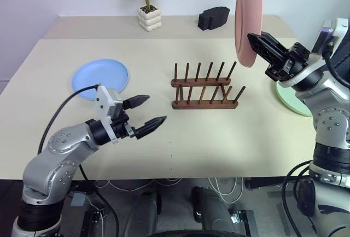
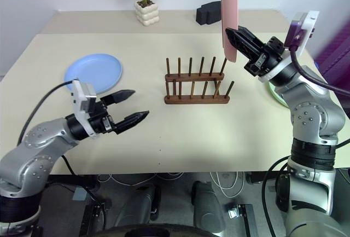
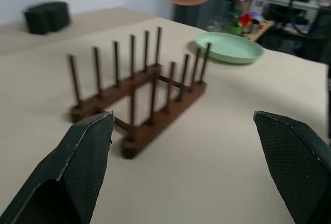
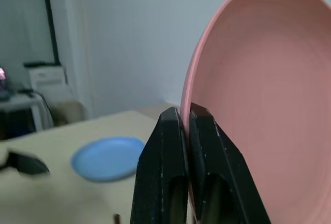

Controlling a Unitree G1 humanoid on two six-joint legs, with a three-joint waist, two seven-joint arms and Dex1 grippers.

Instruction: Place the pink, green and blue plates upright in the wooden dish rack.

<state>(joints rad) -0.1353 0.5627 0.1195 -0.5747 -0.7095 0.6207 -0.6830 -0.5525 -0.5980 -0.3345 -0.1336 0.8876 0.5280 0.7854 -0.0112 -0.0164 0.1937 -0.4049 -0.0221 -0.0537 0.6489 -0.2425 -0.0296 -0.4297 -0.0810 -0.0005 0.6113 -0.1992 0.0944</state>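
Next, I let go of the pink plate with my right gripper in the wooden dish rack's end slot (image 1: 231, 96) nearest the green plate.
My right gripper (image 1: 252, 37) is shut on the rim of the pink plate (image 1: 249, 18), holding it upright in the air above and to the right of the wooden dish rack (image 1: 205, 86). The rack stands empty at the table's middle. To the rack's left, the blue plate (image 1: 101, 78) lies flat. The green plate (image 1: 290, 100) lies flat at the right edge, partly behind my right arm. In front of the blue plate, my left gripper (image 1: 156, 109) hangs open and empty just above the table, pointing toward the rack (image 3: 139, 89).
A black block (image 1: 213, 18) and a small potted plant (image 1: 147, 12) stand at the back of the table (image 1: 180, 149). Cables hang below the table's front edge.
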